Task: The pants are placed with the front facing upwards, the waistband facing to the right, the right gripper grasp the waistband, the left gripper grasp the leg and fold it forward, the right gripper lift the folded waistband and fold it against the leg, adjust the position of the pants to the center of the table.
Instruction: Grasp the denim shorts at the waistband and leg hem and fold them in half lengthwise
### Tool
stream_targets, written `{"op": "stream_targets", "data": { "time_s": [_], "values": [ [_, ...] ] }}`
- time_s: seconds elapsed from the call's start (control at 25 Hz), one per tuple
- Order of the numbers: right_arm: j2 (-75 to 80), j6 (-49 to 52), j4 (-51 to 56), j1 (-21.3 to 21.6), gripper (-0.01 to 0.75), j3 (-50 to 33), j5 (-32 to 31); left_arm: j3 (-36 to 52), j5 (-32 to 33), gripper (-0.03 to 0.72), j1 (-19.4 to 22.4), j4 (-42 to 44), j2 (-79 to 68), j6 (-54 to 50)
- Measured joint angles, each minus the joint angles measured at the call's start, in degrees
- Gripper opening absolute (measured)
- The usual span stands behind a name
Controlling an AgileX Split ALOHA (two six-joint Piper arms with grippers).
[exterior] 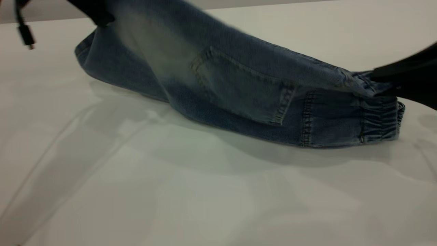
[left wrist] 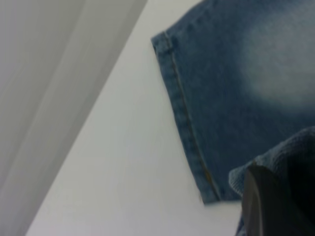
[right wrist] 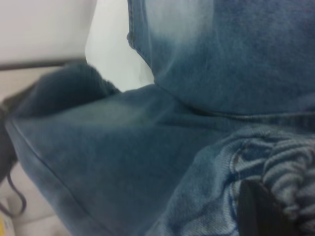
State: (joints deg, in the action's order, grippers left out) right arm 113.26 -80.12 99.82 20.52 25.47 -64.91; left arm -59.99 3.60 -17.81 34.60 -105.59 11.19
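I need to let go of the raised leg end with my left gripper on the other leg's end (exterior: pixel 125 41), close to the far edge of the table.
The blue denim pants (exterior: pixel 239 89) lie across the white table (exterior: pixel 136 191), with the patch pocket (exterior: pixel 242 92) facing the camera. At the far left, my left gripper (exterior: pixel 97 15) is shut on the leg end and holds it raised off the table, so the upper layer slopes down toward the right. In the left wrist view one dark finger (left wrist: pixel 268 206) presses denim, and the other leg's hem (left wrist: pixel 184 113) lies flat below. My right gripper (exterior: pixel 385 80) at the right edge is shut on the upper layer of the gathered waistband (exterior: pixel 380 118). The right wrist view shows its finger (right wrist: pixel 261 211) against the ruffled elastic (right wrist: pixel 290 167).
A black cable with a plug (exterior: pixel 25 34) dangles at the far left. Bare white table surface spreads in front of the pants, and the table's far edge (exterior: pixel 273 4) runs just behind them.
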Motion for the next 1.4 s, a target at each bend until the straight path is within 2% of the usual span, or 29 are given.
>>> {"op": "stream_targets", "data": {
  "time_s": [0.2,0.44,0.56,1.16,1.4],
  "values": [
    [0.0,2.6,0.0,-2.4,0.059,4.7,2.7,-6.3,-0.3,0.074,0.3,1.7,-6.4,0.8],
    [0.0,3.2,0.0,-2.3,0.062,5.9,5.4,-12.3,-1.0,0.074,4.2,3.0,-12.2,0.1],
    [0.0,3.2,0.2,-2.3,0.063,5.9,6.1,-13.5,-3.6,0.074,5.8,3.1,-13.0,0.3],
    [0.0,4.2,0.2,-2.3,0.081,6.5,8.9,-15.5,-10.4,0.074,5.9,4.6,-18.8,2.1],
    [0.0,7.1,0.1,-2.3,0.149,8.5,11.7,-18.7,-10.4,0.074,5.9,4.5,-22.6,2.0]
  ]
}}
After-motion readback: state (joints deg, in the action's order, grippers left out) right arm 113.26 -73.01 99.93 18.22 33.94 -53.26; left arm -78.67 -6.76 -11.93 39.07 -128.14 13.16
